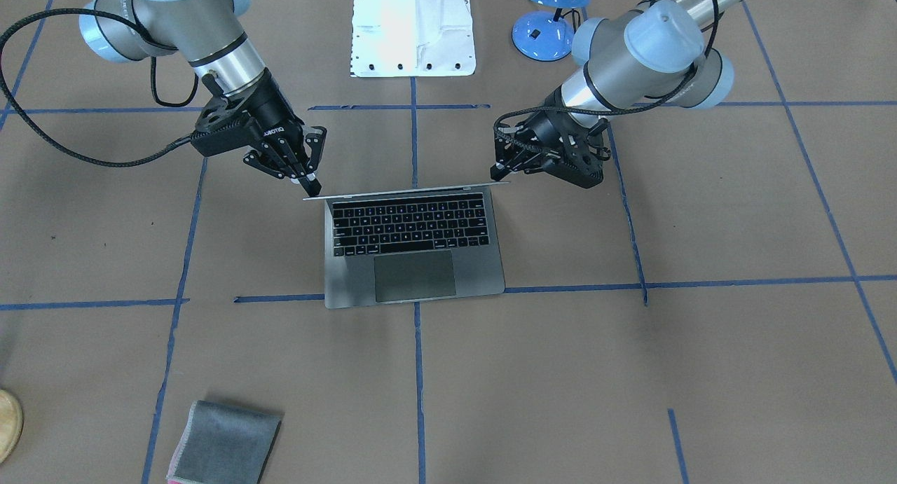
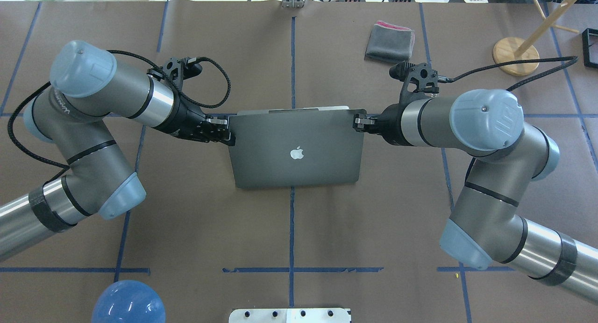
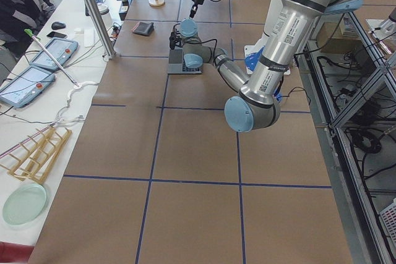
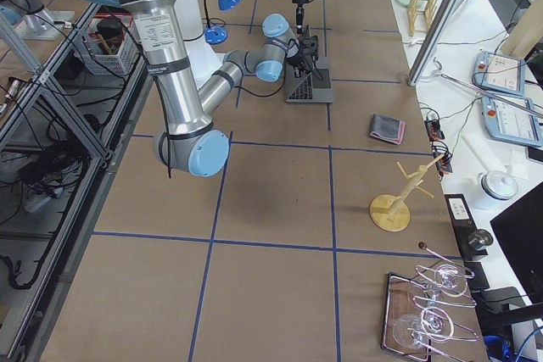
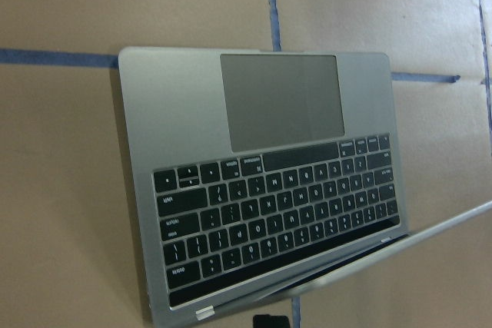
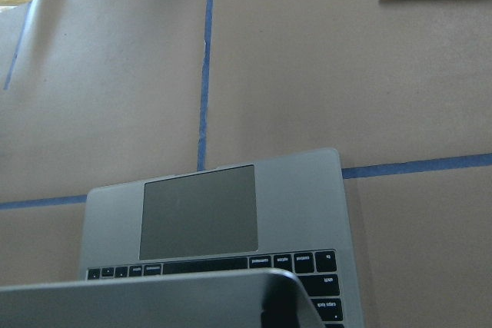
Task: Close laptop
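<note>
Next, my left gripper lets go of the laptop's lid once it lies flat over the keyboard and trackpad (image 1: pixel 414 246) (image 5: pixel 287 159).
The space-grey laptop (image 1: pixel 350 281) stands open at the table's middle, with its keyboard facing away from the robot. Its lid (image 2: pixel 296 145), with the white apple logo, is tilted up. My left gripper (image 1: pixel 499 174) looks shut, and its tips are at the lid's top corner on my left (image 2: pixel 228 132). My right gripper (image 1: pixel 313 186) looks shut, and its tips are at the opposite top corner (image 2: pixel 357 123). The left wrist view shows the keyboard and trackpad (image 5: pixel 277 97) with the lid's edge low over them. The right wrist view shows the trackpad (image 6: pixel 200 213) beyond the lid's edge.
A small grey folded cloth (image 1: pixel 224 445) lies beyond the laptop, toward the operators' side (image 2: pixel 390 37). A blue lamp (image 1: pixel 543 29) and a white base plate (image 1: pixel 413 29) stand near the robot. A wooden stand (image 2: pixel 514 56) is at the far right.
</note>
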Tool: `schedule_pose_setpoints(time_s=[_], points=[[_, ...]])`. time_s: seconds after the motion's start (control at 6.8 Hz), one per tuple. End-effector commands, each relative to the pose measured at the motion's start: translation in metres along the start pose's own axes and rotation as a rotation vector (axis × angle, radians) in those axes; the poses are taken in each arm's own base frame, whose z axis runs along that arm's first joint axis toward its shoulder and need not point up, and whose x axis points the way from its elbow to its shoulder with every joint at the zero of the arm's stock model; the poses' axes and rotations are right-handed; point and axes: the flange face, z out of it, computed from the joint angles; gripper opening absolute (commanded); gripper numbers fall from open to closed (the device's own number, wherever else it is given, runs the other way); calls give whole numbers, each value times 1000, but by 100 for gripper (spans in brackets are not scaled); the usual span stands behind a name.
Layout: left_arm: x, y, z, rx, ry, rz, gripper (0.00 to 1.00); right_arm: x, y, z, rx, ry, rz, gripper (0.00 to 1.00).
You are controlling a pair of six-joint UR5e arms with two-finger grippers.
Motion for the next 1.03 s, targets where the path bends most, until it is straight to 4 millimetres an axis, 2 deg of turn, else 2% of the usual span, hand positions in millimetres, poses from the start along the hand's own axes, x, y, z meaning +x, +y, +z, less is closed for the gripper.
schedule_pose_setpoints(time_s=[0.0,0.29,0.44,0.59,0.74,0.88], points=[[-2,-22,19,30,-33,-15,0,-2,-8,27,-4,34,6,2],[-16,-42,42,86,-90,-39,0,1,-15,56,-9,76,12,2],[-23,-49,53,88,-112,-51,0,-5,-21,76,-12,95,17,2],[-30,-62,73,105,-153,-68,0,1,-22,95,-20,128,19,2],[-35,-69,97,98,-187,-82,0,14,-21,111,-31,165,23,2],[-37,-70,99,94,-193,-61,0,20,-19,119,-38,180,23,2]])
